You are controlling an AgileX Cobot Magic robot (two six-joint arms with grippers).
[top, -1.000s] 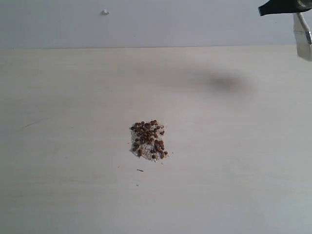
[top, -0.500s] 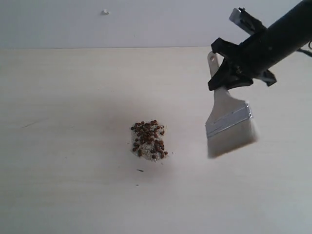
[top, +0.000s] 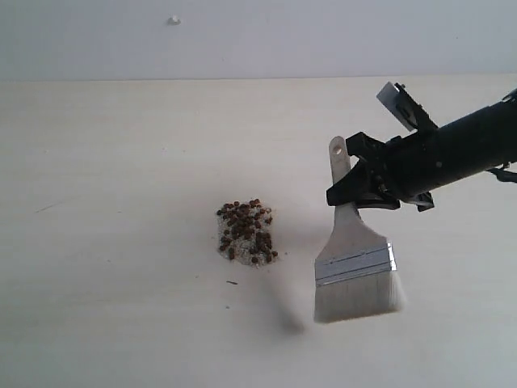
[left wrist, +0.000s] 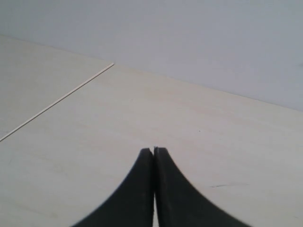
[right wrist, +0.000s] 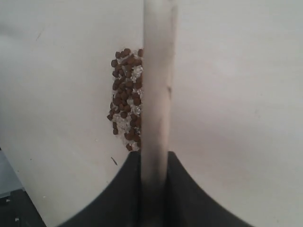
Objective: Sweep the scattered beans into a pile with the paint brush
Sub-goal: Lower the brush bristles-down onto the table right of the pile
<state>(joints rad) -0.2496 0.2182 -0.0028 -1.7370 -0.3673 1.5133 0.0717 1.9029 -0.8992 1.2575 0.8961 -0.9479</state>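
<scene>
I should use my right gripper to release the paint brush flat on the bare tabletop (top: 344, 263) (right wrist: 213, 165) beside the heap of beans. The brush now hangs bristles down near the tabletop.
The beans (top: 246, 232) lie in one tight reddish-brown heap with pale crumbs on the table's middle; the right wrist view shows the beans (right wrist: 124, 97) beside the brush. The paint brush (top: 353, 259) hangs to the right of the heap, bristles down near the tabletop, silver ferrule above them, holed handle end up. My right gripper (top: 355, 194) is shut on the paint brush's handle (right wrist: 156, 94), which runs edge-on between the fingers. My left gripper (left wrist: 154, 150) is shut on nothing over bare table, out of the exterior view.
A pale wooden tabletop (top: 121, 162) spreads all around, with a grey wall behind. A small dark sliver (top: 233, 282) lies just in front of the heap. A thin seam line (left wrist: 57, 101) crosses the table in the left wrist view.
The right arm has swung in from the upper right corner and come down, carrying the brush to just right of the bean heap. The heap has not moved.
</scene>
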